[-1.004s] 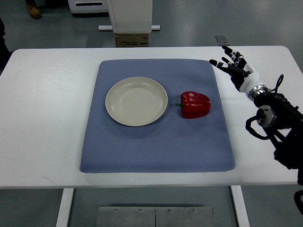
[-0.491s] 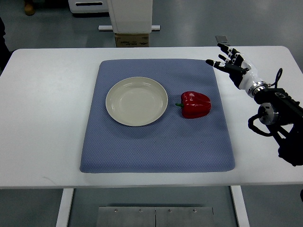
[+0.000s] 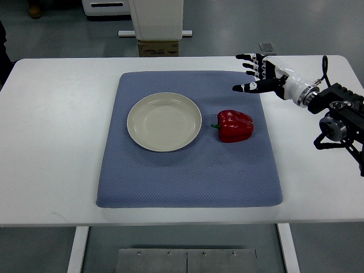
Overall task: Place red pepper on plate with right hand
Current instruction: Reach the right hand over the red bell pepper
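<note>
The red pepper has a green stem, and opposite that stem my right gripper will close around the rounded end (image 3: 244, 125) of the pepper.
A red pepper (image 3: 234, 125) lies on its side on the blue mat (image 3: 187, 170), its green stem pointing left. Just left of it sits an empty cream plate (image 3: 164, 121). My right hand (image 3: 256, 71) hovers over the mat's far right corner, up and to the right of the pepper, with its fingers spread and nothing in them. Its arm (image 3: 335, 111) comes in from the right edge. The left arm is out of view.
The mat lies on a white table (image 3: 51, 142). A cardboard box (image 3: 158, 48) and a white machine base stand beyond the table's far edge. A small grey object (image 3: 266, 47) sits past the far edge near my hand.
My right hand has swung left and slightly toward the far edge, turning so its fingers point left over the mat's corner. Pepper and plate have not moved.
</note>
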Tool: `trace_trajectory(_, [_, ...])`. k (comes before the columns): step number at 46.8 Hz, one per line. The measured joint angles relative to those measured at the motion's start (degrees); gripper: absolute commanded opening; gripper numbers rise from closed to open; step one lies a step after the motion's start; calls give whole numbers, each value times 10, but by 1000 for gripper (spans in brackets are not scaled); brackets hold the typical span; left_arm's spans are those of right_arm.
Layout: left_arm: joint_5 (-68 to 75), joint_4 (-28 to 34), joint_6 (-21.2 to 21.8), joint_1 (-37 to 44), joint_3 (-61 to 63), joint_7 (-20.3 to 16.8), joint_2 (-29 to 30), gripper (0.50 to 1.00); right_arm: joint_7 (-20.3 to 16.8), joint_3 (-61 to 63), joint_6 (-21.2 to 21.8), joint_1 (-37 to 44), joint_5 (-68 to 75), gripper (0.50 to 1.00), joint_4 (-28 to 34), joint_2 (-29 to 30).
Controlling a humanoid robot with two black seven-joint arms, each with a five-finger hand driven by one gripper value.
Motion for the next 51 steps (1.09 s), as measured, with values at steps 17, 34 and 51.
trace_trajectory(17, [0,0,0,0,0,0,0,1000,40,-115,0,54,-83,989,10,-11])
trace_trajectory(34, [0,0,0,0,0,0,0,1000,61,-221,0,107,-124,989,35,-32])
trace_trajectory(51, [0,0,0,0,0,0,0,1000,60,-251,0,110,-152,989,62,-37])
